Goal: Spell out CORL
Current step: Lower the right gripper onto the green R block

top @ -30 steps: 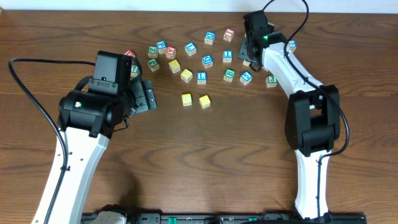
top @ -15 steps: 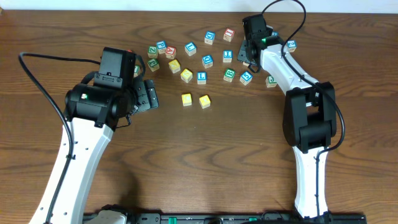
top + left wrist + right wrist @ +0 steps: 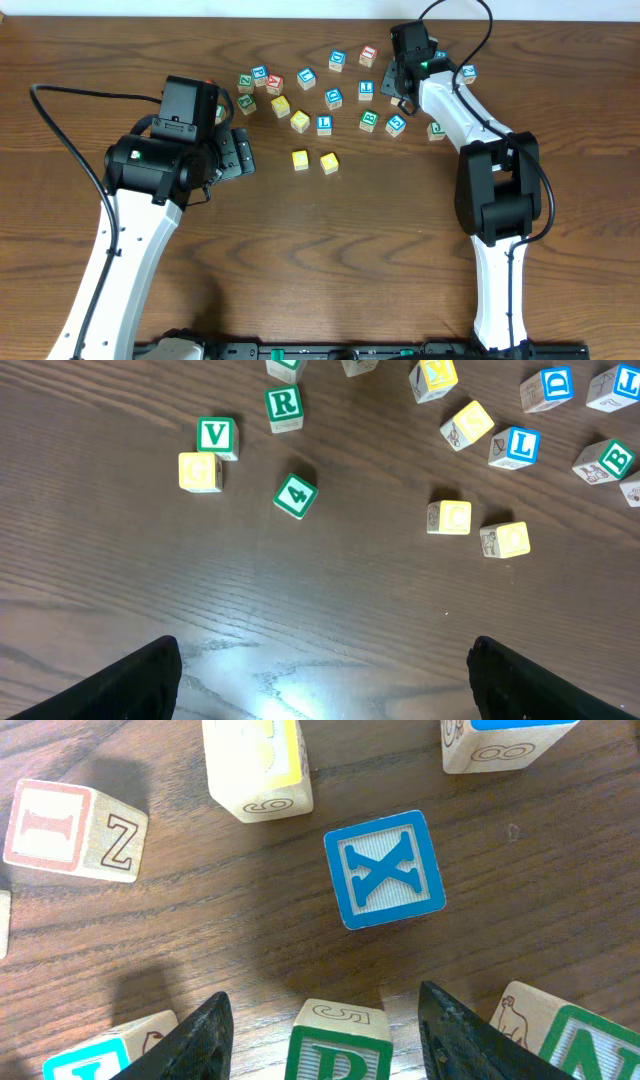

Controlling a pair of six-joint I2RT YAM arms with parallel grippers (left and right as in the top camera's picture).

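The robot's right gripper should close its fingers on the sides of the green block [image 3: 398, 101] [image 3: 340, 1045], just in front of the blue X block.
Lettered wooden blocks lie scattered at the back of the table. Two yellow blocks [image 3: 300, 159] [image 3: 329, 162] lie side by side in front of the rest; in the left wrist view they show faint letters [image 3: 449, 517] [image 3: 505, 540]. A blue L block [image 3: 323, 124] [image 3: 515, 446] and a green R block [image 3: 284, 405] lie among the rest. My left gripper [image 3: 240, 155] [image 3: 320, 680] is open and empty, left of the yellow pair. My right gripper [image 3: 400, 92] [image 3: 325, 1030] is open, its fingers on either side of a green block [image 3: 337, 1045] whose letter is partly cut off.
In the right wrist view a blue X block [image 3: 385, 869], a red I/Z block [image 3: 75, 830] and a yellow block [image 3: 258, 765] lie just beyond the fingers. Green V [image 3: 217, 435] and 4 [image 3: 295, 495] blocks lie ahead of the left gripper.
The left arm has shifted a little towards the back and right, then stopped. The right gripper has edged slightly left. No block has moved.
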